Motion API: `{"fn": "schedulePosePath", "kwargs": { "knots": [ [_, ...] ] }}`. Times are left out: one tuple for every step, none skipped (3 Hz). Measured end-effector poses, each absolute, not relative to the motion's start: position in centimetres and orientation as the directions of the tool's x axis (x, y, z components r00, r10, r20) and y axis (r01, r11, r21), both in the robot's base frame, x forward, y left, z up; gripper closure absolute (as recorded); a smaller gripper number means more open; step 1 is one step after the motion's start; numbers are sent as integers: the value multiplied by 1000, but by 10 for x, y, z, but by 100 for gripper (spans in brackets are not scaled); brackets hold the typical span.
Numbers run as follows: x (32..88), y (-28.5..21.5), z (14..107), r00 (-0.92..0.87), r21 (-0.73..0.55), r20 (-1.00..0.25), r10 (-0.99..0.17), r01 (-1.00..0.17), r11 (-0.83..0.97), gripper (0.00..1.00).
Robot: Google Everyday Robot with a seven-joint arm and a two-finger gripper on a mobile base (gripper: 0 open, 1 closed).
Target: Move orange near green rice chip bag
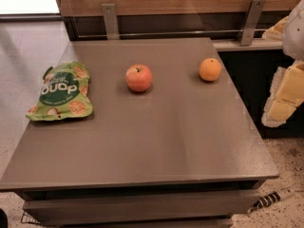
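The orange must go near the green rice chip bag. Next, my gripper will reach over to it and close around the orange's middle [210, 71].
The orange [210, 69] is a small bright orange fruit that sits on the grey table [156, 137] at the far right. The green rice chip bag [61, 91] lies flat near the table's left edge, light green with a dark round label. My gripper [281, 100] shows as a white and yellow shape at the right edge of the view. It is beyond the table's right side, apart from the orange and a little nearer to me than it. It holds nothing that I can see.
A reddish-pink apple [139, 78] sits between the orange and the bag, at the table's far middle. A wooden wall with two metal brackets [110, 20] runs behind the table. A cable [273, 198] lies on the floor at the lower right.
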State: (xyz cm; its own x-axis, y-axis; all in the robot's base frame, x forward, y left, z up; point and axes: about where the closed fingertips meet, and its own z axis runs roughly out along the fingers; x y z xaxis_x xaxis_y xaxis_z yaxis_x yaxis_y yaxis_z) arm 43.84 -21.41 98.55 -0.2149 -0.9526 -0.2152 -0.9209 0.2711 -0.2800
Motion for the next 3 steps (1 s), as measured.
{"fn": "schedulePosePath", "kwargs": {
  "knots": [
    [440,-215,985,-217,-281,-223,-950,-919,276,0],
    [463,-220,980,-242,-287,-315,-918,-897,335,0],
    [490,-228,968,-263,-278,-449,-854,-867,413,0]
  ]
}}
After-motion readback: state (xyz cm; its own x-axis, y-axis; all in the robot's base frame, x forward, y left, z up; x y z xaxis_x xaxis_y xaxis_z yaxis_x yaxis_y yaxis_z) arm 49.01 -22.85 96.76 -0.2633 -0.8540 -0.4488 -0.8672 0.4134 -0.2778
